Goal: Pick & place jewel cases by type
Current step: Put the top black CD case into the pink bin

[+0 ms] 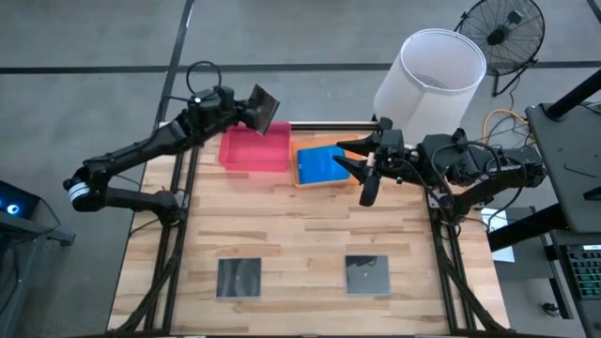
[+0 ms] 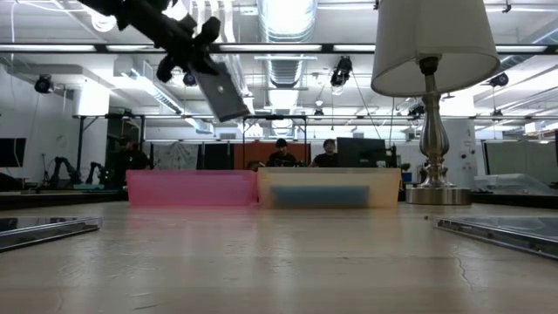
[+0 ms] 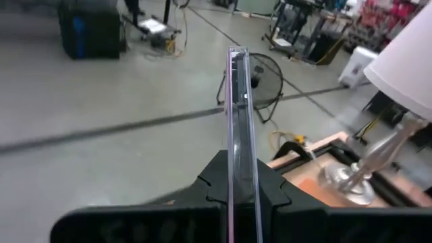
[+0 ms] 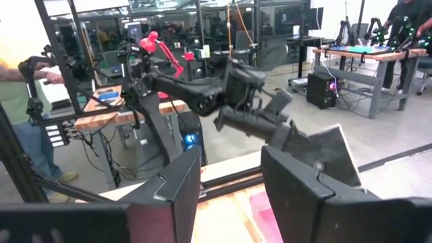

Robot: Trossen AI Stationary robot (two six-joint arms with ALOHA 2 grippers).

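Note:
Next, my left gripper releases the dark jewel case inside the pink tray (image 1: 263,147), toward the pink tray's side near the orange tray. The dark jewel case is lifted above that tray's far edge.
My left gripper (image 1: 247,107) is shut on a dark square jewel case (image 1: 266,111), lifted above the far edge of the pink tray (image 1: 252,150). In the low view this case (image 2: 223,92) hangs tilted high over that tray (image 2: 190,187). A blue jewel case (image 1: 319,165) lies flat in the orange tray (image 1: 302,181). My right gripper (image 1: 362,169) hovers open at the orange tray's right end with nothing between its fingers (image 4: 172,192). Two more dark jewel cases (image 1: 239,277) (image 1: 366,274) lie flat on the table near its front edge. My left gripper pinches the dark case between its two fingers, one on each flat face, near one edge (image 3: 239,177). The fingers come from the table's left and slant a little downward. The case sticks out past the fingertips, seen edge-on in the wrist view, tilted and clear of tray and table.
A lamp with a white shade (image 1: 434,68) and metal foot (image 2: 433,194) stands at the far right corner, close behind my right gripper. The two trays sit side by side along the far edge. Bare wood (image 1: 300,230) lies between trays and near cases.

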